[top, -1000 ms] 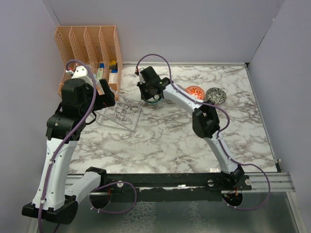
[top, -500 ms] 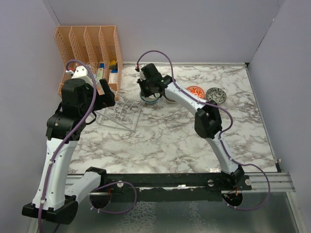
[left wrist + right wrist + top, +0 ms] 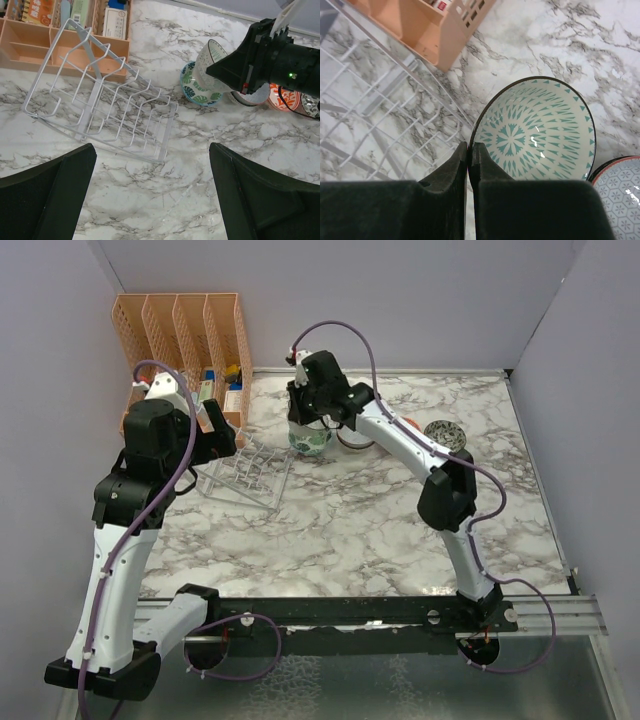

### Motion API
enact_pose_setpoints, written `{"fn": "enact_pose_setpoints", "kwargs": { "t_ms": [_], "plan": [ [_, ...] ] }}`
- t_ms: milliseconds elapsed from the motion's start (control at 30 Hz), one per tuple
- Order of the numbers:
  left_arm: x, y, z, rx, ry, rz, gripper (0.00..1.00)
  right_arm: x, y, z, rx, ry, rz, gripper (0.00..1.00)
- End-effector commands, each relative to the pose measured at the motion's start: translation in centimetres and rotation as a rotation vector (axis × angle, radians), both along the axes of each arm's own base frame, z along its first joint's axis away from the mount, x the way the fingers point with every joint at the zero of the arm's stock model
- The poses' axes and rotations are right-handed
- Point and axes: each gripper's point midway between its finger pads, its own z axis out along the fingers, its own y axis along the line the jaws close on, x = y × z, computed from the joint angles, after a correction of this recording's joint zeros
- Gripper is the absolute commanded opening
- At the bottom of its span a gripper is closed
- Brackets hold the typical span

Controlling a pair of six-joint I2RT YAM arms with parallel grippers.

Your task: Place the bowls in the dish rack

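The teal-green patterned bowl will go down from my right gripper among the dish rack wires nearest the pale grey-white bowl point(image 3: 259, 467) point(image 3: 424, 119).
My right gripper point(image 3: 309, 420) point(image 3: 470, 147) is shut on the rim of the teal-green patterned bowl point(image 3: 310, 441) point(image 3: 540, 132) point(image 3: 196, 86). It holds the bowl tilted steeply, just right of the white dish rack point(image 3: 245, 472) point(image 3: 100, 105) point(image 3: 385, 115). The rack holds no bowls. The pale grey-white bowl point(image 3: 352, 438) point(image 3: 244, 98) point(image 3: 620, 195) sits partly under the right arm, showing at its front side. The red-orange bowl point(image 3: 280, 97) and the grey speckled bowl point(image 3: 443, 433) point(image 3: 312, 106) sit further right. My left gripper point(image 3: 220, 435) point(image 3: 150, 200) is open and empty, above the rack's near left side.
The tall orange slotted organizer point(image 3: 185, 340) point(image 3: 30, 45) point(image 3: 440, 30), with small items in it, stands at the back left, close behind the rack. Grey walls close the table on the left, back and right.
My right gripper has risen with the teal-green bowl, which now hangs tilted and shows beside the rack. The right arm now covers the red-orange bowl in the top view. My left arm has barely moved.
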Motion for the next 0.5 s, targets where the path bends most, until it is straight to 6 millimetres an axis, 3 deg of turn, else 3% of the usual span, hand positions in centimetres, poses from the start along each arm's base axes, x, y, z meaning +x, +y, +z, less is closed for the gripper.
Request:
{"fn": "enact_pose_setpoints", "kwargs": {
  "t_ms": [0,133,167,333,467],
  "plan": [
    [0.1,-0.1,2.5,-0.008,-0.059,-0.006,0.99,-1.2,1.1,9.6,0.231,-0.095,0.037,0.01],
    [0.1,-0.5,4.5,-0.026,-0.079,-0.02,0.99,-4.4,1.1,12.8,0.422,-0.025,0.063,0.01],
    [0.1,-0.5,5.0,-0.026,-0.085,-0.026,0.99,-5.5,0.9,12.3,0.478,0.021,0.061,0.01],
    [0.2,-0.8,7.8,-0.01,-0.131,-0.061,0.99,-10.9,0.0,14.4,0.847,0.169,0.1,0.01],
    [0.7,-1.2,8.3,0.008,-0.126,-0.091,0.99,-12.9,-1.5,15.4,1.1,0.189,0.11,0.01]
  ]
}}
